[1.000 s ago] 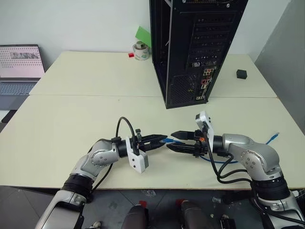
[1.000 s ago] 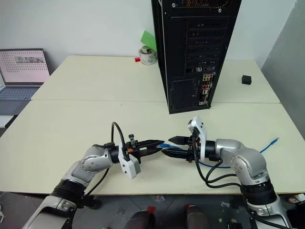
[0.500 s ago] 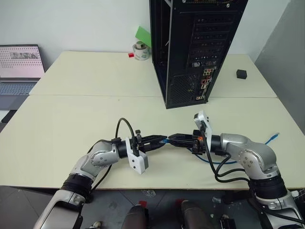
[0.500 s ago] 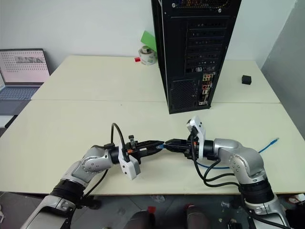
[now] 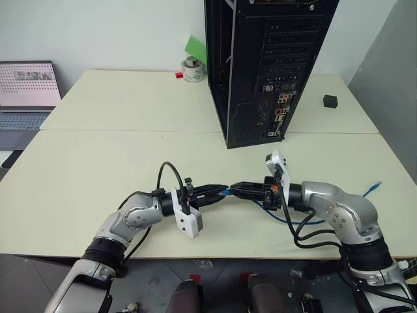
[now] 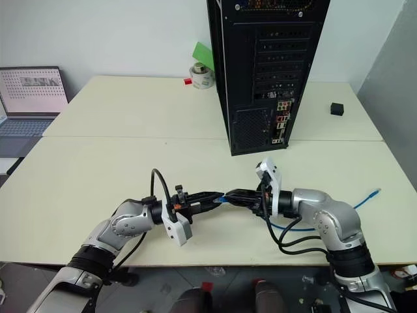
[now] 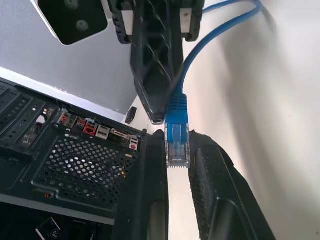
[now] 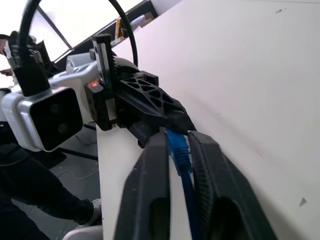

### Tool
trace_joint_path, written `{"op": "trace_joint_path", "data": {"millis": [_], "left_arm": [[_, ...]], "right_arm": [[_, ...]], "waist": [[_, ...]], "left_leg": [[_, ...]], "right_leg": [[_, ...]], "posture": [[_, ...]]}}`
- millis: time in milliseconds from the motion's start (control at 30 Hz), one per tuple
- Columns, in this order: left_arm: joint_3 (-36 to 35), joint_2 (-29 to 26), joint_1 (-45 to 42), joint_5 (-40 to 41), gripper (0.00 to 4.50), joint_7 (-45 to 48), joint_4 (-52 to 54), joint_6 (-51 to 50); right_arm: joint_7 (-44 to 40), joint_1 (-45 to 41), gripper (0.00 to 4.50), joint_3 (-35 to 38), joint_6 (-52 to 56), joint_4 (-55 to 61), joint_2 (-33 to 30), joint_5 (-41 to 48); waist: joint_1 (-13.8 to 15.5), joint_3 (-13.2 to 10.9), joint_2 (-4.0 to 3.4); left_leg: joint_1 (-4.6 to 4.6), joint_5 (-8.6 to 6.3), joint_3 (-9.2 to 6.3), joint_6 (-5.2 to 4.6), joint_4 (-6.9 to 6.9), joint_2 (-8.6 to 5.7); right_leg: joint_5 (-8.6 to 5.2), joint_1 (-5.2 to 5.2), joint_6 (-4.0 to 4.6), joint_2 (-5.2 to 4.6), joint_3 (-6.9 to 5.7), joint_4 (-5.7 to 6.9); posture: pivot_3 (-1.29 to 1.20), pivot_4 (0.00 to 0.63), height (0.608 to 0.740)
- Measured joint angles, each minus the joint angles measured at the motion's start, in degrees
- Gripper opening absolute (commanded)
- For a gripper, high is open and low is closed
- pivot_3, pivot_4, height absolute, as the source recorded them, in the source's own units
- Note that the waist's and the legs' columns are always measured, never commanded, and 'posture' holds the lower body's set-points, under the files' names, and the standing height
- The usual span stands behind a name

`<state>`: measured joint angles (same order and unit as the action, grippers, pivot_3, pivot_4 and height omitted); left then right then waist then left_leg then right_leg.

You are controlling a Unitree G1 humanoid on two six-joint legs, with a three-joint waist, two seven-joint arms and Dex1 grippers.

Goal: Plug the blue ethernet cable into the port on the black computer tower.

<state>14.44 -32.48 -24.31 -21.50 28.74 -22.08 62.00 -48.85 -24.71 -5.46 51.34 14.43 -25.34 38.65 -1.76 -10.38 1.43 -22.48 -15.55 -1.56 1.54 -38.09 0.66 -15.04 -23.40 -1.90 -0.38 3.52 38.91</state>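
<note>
Next, I open my right gripper's fingers, as the blue cable slants across them, and take the cable in line behind the plug [image 7: 177, 107] while my left gripper steadies it.
The blue ethernet cable [image 5: 305, 222] loops on the table by my right arm, its far plug [image 5: 373, 190] lying loose at the right. Low over the table's front, my two grippers meet tip to tip. My left gripper [image 5: 220, 191] is shut on the cable's near clear plug [image 7: 177, 146], which sits between its fingers [image 7: 216, 187]. My right gripper [image 5: 234, 189] is shut on the blue cable [image 8: 177, 149] just behind that plug. The black computer tower [image 5: 260, 65] stands at the back, its rear panel facing me, with the port among the coloured connectors [image 5: 281, 104].
A laptop [image 5: 26, 91] sits at the far left. A tape roll [image 5: 192, 70], a green sheet [image 5: 195, 47] and a small red block [image 5: 178, 75] lie left of the tower. A small black cube [image 5: 330, 100] rests to its right. Black arm cords [image 5: 306, 238] hang by my right arm.
My right gripper, open a second ago with its fingers spread by the cable, has shut on the cable behind the plug. The left gripper has kept still, shut on the plug.
</note>
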Motion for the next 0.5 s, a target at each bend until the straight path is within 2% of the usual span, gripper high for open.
{"op": "trace_joint_path", "data": {"millis": [133, 500], "left_arm": [[0.0, 0.0, 0.0, -1.0, 0.30, -0.8, 0.0, 0.4], [0.0, -0.6, -0.2, -1.9, 0.30, -3.1, -0.1, 1.3]], "right_arm": [[-0.2, 0.0, 2.35, 0.2, 1.4, -0.1, -0.6, 1.2], [0.2, 0.0, 2.37, 0.2, 3.3, -1.4, -0.4, 3.1]], "waist": [[0.0, 0.0, 0.00], [0.0, 0.0, 0.00]], "left_leg": [[0.00, 0.00, 0.00, 0.00, 0.00, 0.00], [0.00, 0.00, 0.00, 0.00, 0.00, 0.00]], "right_leg": [[0.00, 0.00, 0.00, 0.00, 0.00, 0.00], [0.00, 0.00, 0.00, 0.00, 0.00, 0.00]], "posture": [[0.00, 0.150, 0.740], [0.00, 0.150, 0.740]]}}
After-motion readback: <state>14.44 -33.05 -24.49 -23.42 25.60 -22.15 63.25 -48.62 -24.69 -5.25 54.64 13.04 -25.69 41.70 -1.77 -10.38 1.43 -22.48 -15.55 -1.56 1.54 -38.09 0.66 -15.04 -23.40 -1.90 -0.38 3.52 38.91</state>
